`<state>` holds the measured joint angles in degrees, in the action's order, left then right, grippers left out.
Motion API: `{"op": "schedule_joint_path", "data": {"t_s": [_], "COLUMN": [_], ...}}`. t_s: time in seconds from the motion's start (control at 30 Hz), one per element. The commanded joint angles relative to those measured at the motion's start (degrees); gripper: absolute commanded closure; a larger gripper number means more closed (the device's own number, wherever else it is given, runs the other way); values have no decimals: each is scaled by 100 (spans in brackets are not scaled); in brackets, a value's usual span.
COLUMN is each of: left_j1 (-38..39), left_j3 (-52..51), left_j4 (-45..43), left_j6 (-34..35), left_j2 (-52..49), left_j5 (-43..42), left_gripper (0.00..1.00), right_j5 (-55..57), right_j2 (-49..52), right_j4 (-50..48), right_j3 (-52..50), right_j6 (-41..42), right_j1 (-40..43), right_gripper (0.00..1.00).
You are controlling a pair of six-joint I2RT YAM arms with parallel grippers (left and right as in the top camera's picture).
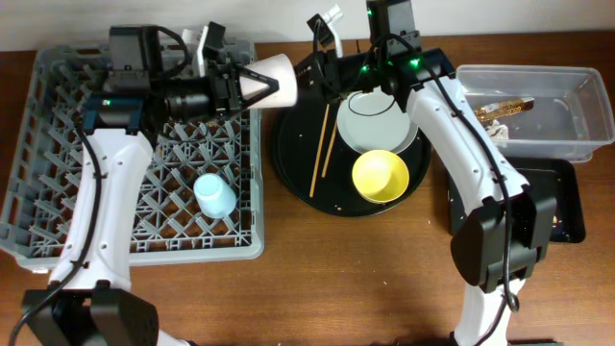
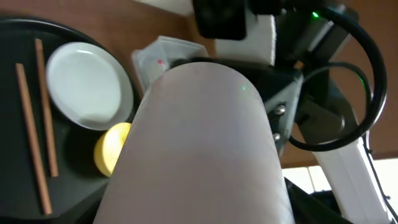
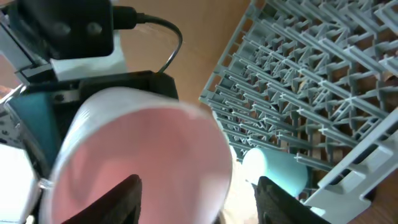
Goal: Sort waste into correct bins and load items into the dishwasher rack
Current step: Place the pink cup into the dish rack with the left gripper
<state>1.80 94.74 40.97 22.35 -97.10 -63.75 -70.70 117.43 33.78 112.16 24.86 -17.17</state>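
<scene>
I should release the pink cup from my left gripper in the grey dishwasher rack (image 1: 228, 159), behind the light-blue cup. The pink cup now hangs between rack and round tray.
The pink cup (image 1: 272, 79) hangs on its side between the rack and the round tray, with my left gripper (image 1: 252, 85) shut on its base end. It fills the left wrist view (image 2: 199, 143). My right gripper (image 1: 325, 75) stands open at the cup's mouth (image 3: 143, 155), its fingertips (image 3: 267, 193) spread narrower than the rim. A light-blue cup (image 1: 215, 196) lies in the grey dishwasher rack (image 1: 58, 115). The yellow bowl (image 1: 381, 176), pale plate (image 1: 377, 123) and wooden chopsticks (image 1: 322, 144) rest on the round black tray (image 1: 288, 154).
A clear tub (image 1: 562, 115) at the back right holds a brown-gold wrapper (image 1: 502, 110) and scraps. The flat black tray (image 1: 562, 207) sits in front of it. My right arm arches around the right side of the plate and bowl.
</scene>
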Motion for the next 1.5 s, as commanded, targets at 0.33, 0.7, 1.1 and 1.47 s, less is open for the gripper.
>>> {"op": "schedule_joint_path", "data": {"t_s": [0.33, 0.7, 1.1, 1.47], "left_j1": [437, 1191, 1191, 1646], "left_j3": [205, 192, 208, 2660], "left_j4": [2284, 2511, 2695, 3606], "left_j6": [-684, -680, -678, -1158], "left_j2": [109, -776, -1565, -1528], "left_j5": [5615, 7259, 7257, 5834], "left_gripper": [40, 40, 1, 1], "right_j5": [2087, 2791, 2789, 4494], "right_j2": [37, 37, 37, -2002], "right_j4": [3150, 3989, 4037, 4865], "right_j3": [24, 24, 26, 496], "right_j6": [-1801, -2216, -2277, -1770], "right_j1": [881, 883, 883, 1493], "right_gripper": [34, 34, 34, 29]}}
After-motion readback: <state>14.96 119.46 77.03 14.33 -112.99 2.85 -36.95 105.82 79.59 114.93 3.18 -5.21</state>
